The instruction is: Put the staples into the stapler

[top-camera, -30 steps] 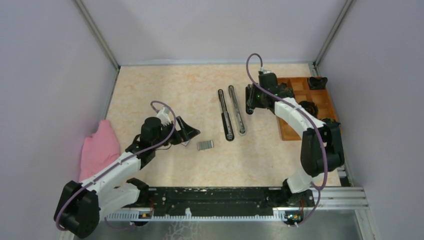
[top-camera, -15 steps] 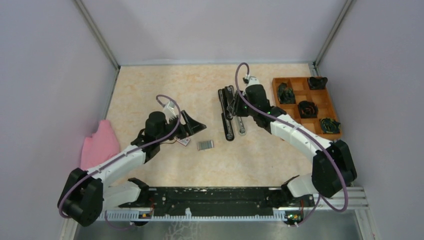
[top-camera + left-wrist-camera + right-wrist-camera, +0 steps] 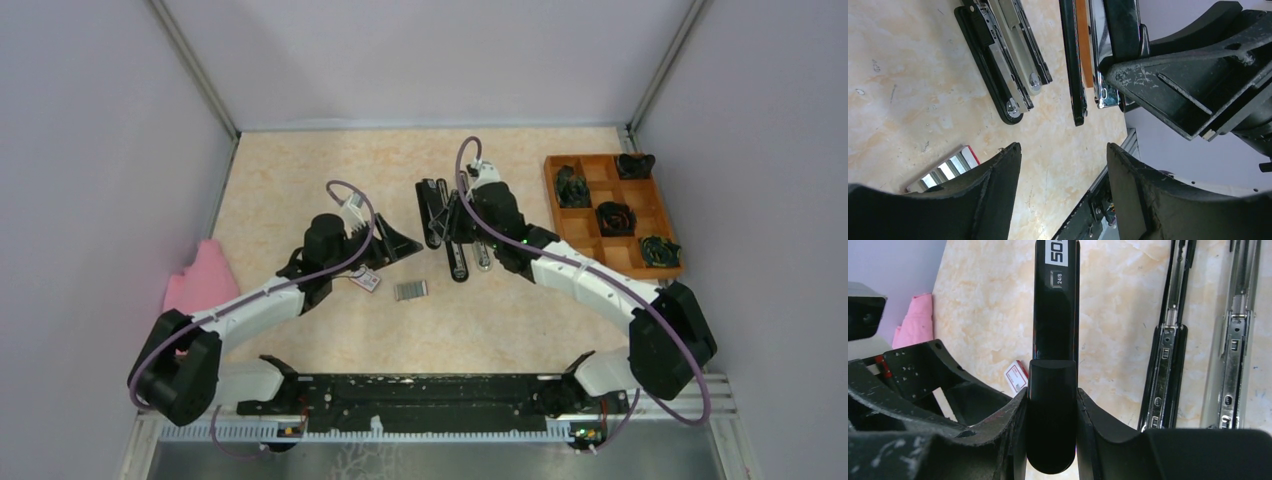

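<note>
The robot's right gripper will release the black stapler alongside the opened black stapler part (image 3: 434,240) (image 3: 1053,404), behind the staples.
My right gripper (image 3: 441,214) (image 3: 1053,392) is shut on a black stapler (image 3: 431,208) (image 3: 1056,310) and holds it over the middle of the table. In the left wrist view that stapler (image 3: 1073,65) hangs edge-on in the black right gripper. The staples (image 3: 411,290), a small silvery ridged block, lie on the table in front of it. My left gripper (image 3: 399,243) (image 3: 1063,150) hovers open just left of the staples, with nothing between its fingers. It is above a small red-and-white box (image 3: 366,280) (image 3: 950,167) (image 3: 1016,376).
Two long opened stapler parts (image 3: 458,256) (image 3: 484,250) (image 3: 1168,340) (image 3: 1234,335) lie side by side under the right wrist. A wooden tray (image 3: 598,158) of dark clips stands at the back right. A pink cloth (image 3: 200,282) (image 3: 913,322) lies at the left wall.
The right arm has moved a little left over the table's middle, carrying the black stapler. The left gripper has moved up and right, and its jaws have narrowed a little.
</note>
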